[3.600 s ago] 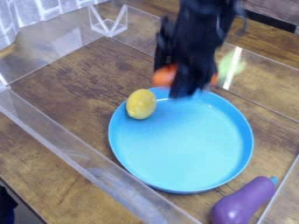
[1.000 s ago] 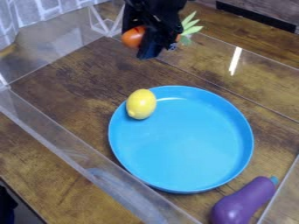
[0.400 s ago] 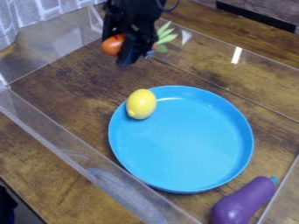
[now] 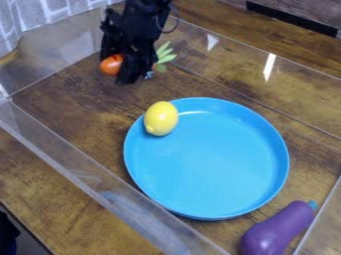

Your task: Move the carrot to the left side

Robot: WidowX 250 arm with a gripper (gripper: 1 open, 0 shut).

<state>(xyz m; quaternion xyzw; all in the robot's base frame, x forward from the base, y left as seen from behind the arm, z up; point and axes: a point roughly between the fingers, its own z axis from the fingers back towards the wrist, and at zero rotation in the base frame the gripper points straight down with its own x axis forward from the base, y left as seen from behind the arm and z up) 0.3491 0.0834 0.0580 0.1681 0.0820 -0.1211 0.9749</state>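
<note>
I will use my gripper to release the carrot, now low, close above the wood, on the bare wood (image 4: 111, 81) behind the yellow lemon, toward the side made of clear plastic.
My black gripper (image 4: 123, 68) hangs over the upper left of the wooden table, shut on the carrot (image 4: 114, 66). Only the carrot's orange body shows at the left of the fingers, and its light green leafy top (image 4: 166, 53) sticks out on the right. The carrot sits low, close above the wood, left of and behind the blue plate (image 4: 213, 159). Whether it touches the table I cannot tell.
A yellow lemon (image 4: 162, 118) rests on the blue plate's left rim. A purple eggplant (image 4: 277, 230) lies at the bottom right. Clear plastic walls (image 4: 67, 159) line the left and front edges of the table.
The gripper has carried the carrot leftward and down, from above the table's back middle to low over the upper left. It stayed shut on the carrot.
</note>
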